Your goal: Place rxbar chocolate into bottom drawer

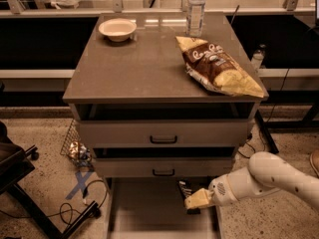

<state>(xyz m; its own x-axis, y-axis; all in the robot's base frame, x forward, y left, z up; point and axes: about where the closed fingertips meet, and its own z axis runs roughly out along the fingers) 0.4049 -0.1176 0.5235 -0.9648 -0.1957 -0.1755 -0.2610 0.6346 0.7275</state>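
The rxbar chocolate, now still held well above the open drawer, will be released by my gripper on the middle of the bottom drawer's grey bottom [165, 210].
The bottom drawer [144, 208] is pulled out at the foot of the cabinet, its flat grey floor showing. My gripper [194, 201] reaches in from the lower right on a white arm and hangs over the drawer's right side. It is shut on the rxbar chocolate [185, 188], a small black bar with white print that sticks up from the fingertips toward the cabinet front. The bar is still well above the drawer floor, over the drawer's right side.
A brown-and-yellow chip bag [217, 66], a white bowl [117, 29] and a water bottle [196, 9] stand on the cabinet top. Two upper drawers with black handles [163, 139] are above. A wire basket [75, 146], cables and a chair base lie at the left.
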